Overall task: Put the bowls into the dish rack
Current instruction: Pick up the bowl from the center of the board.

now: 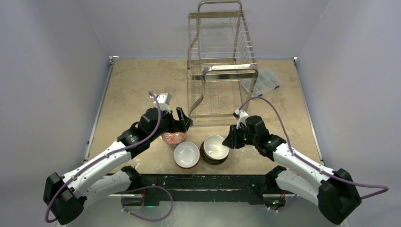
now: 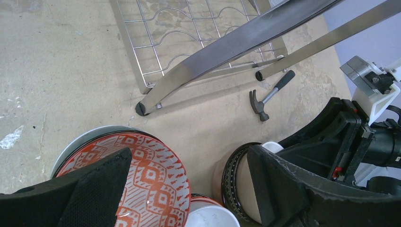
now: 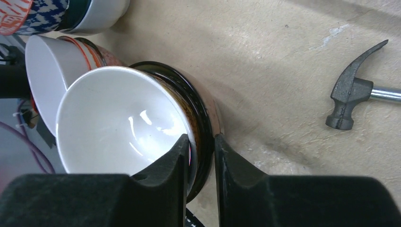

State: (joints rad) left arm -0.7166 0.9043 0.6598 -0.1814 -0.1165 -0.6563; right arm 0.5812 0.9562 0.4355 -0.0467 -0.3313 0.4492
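Note:
My right gripper needs to close its fingers and pinch the white bowl's rim [image 3: 186, 119] next, because they are still apart, with one finger inside the white bowl and the other outside it.
My right gripper [image 3: 201, 142] is closing on the right rim of the white bowl [image 3: 118, 118], one finger inside the bowl and the other outside; a sliver of copper-brown wall shows just outside that rim. From above, this bowl [image 1: 215, 149] sits at the table's front middle. My left gripper [image 2: 189, 156] hangs open over the red-and-white patterned bowl [image 2: 151, 184], holding nothing. A third bowl [image 1: 186, 154], white inside, lies between the two. The dish rack [image 1: 220, 61] stands behind them, with no bowl in it.
A small hammer [image 3: 352, 99] lies on the table between the bowls and the rack's front legs [image 2: 142, 108]. A clear plastic box [image 1: 265, 80] sits right of the rack. Under the patterned bowl, more bowls [image 3: 47, 14] are stacked.

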